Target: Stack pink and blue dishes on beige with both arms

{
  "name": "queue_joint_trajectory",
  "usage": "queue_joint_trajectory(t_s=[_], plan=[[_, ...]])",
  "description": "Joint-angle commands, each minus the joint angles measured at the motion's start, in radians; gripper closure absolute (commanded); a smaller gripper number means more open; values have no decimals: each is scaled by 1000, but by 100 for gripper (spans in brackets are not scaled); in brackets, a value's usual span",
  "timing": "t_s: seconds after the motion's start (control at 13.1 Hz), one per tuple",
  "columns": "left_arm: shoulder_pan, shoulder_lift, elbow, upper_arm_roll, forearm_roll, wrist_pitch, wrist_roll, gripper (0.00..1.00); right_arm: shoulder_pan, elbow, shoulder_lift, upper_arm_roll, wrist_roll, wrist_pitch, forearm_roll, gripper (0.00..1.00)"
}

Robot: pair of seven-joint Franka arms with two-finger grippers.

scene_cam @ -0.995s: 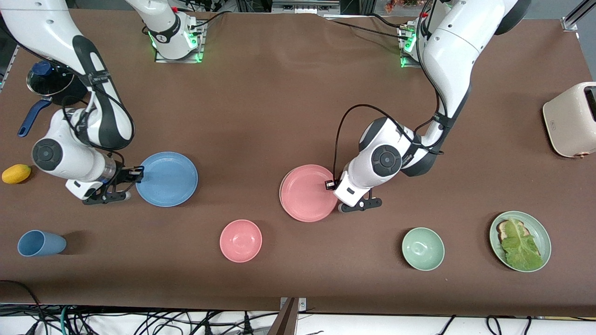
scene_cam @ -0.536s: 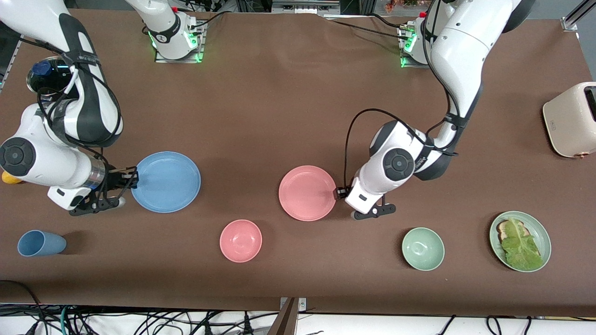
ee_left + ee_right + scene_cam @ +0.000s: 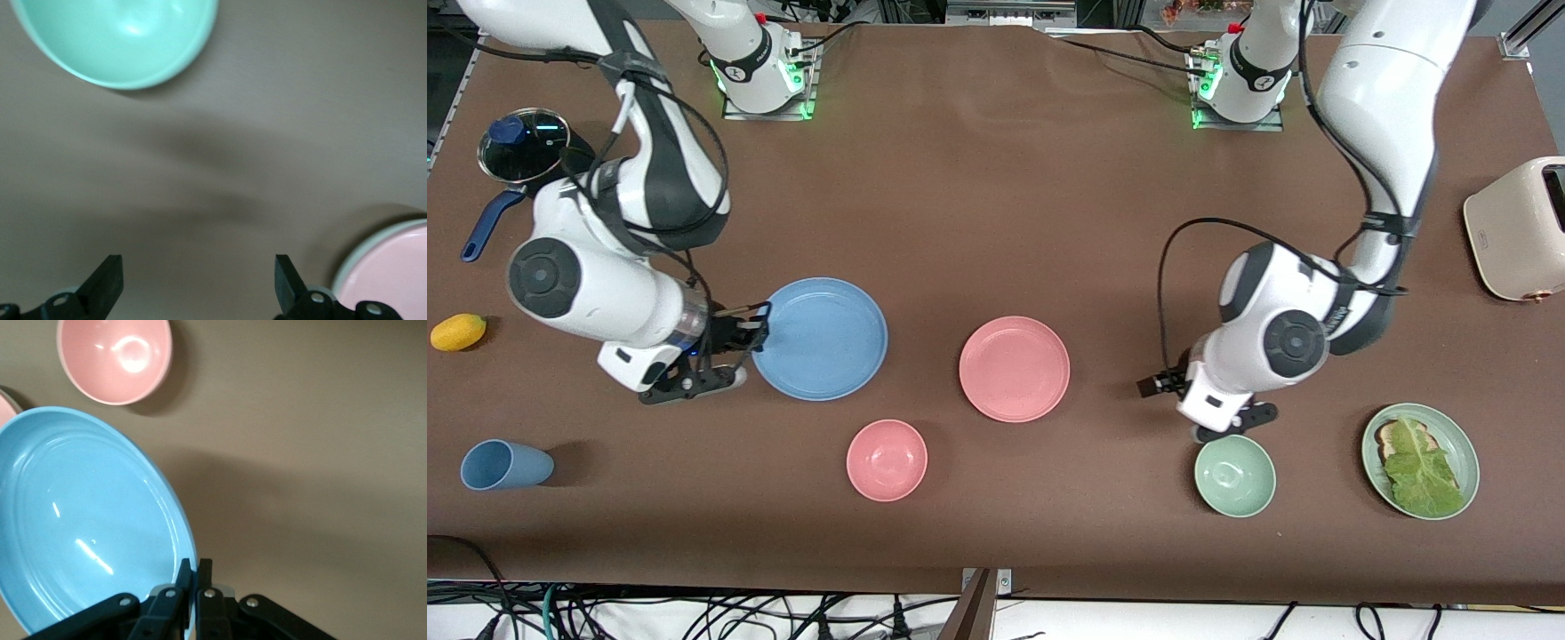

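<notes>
Next, my right gripper releases the blue plate, now tilted a little above the table, so it lies flat on top of the pink plate [image 3: 1015,368] in the middle of the table.
The blue plate [image 3: 820,339] hangs a little above the table, tilted, beside the pink plate toward the right arm's end. My right gripper [image 3: 754,332] is shut on its rim [image 3: 195,570]. The pink plate [image 3: 1014,368] lies flat at mid-table on the beige plate, of which only a pale rim [image 3: 352,250] shows beneath it. My left gripper [image 3: 1160,384] is open and holds nothing, over bare table between the pink plate and a mint bowl [image 3: 1234,476]. Its fingers [image 3: 198,267] stand wide apart.
A pink bowl [image 3: 887,460] sits nearer the camera than the two plates. A mint-green plate with bread and lettuce [image 3: 1463,444] and a toaster [image 3: 1516,227] stand at the left arm's end. A blue cup [image 3: 505,465], a yellow fruit [image 3: 458,332] and a lidded pot [image 3: 520,147] are at the right arm's end.
My left gripper opened, let go of the pink plate and drew away toward the left arm's end. The right arm lifted the blue plate and carried it toward the pink plate.
</notes>
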State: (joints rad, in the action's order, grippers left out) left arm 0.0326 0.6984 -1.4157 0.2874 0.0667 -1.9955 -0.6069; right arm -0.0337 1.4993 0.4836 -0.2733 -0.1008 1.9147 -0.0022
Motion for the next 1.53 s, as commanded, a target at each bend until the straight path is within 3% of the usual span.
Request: queue_joint_trajectory(t_s=[0.0, 0.31, 0.77, 1.15, 1.45], plan=[[-62, -46, -32, 9, 19, 49, 93, 0, -73, -74, 64, -3, -133, 3, 24, 100], [-132, -63, -28, 4, 65, 95, 171, 0, -231, -86, 121, 0, -340, 85, 18, 100], [-223, -172, -55, -28, 70, 185, 343, 0, -368, -86, 213, 0, -618, 256, 11, 100], [-140, -440, -253, -160, 12, 214, 470, 0, -416, -86, 288, 0, -652, 421, 10, 100], [-115, -563, -256, -189, -33, 369, 472, 0, -401, -86, 308, 5, -610, 452, -30, 100]])
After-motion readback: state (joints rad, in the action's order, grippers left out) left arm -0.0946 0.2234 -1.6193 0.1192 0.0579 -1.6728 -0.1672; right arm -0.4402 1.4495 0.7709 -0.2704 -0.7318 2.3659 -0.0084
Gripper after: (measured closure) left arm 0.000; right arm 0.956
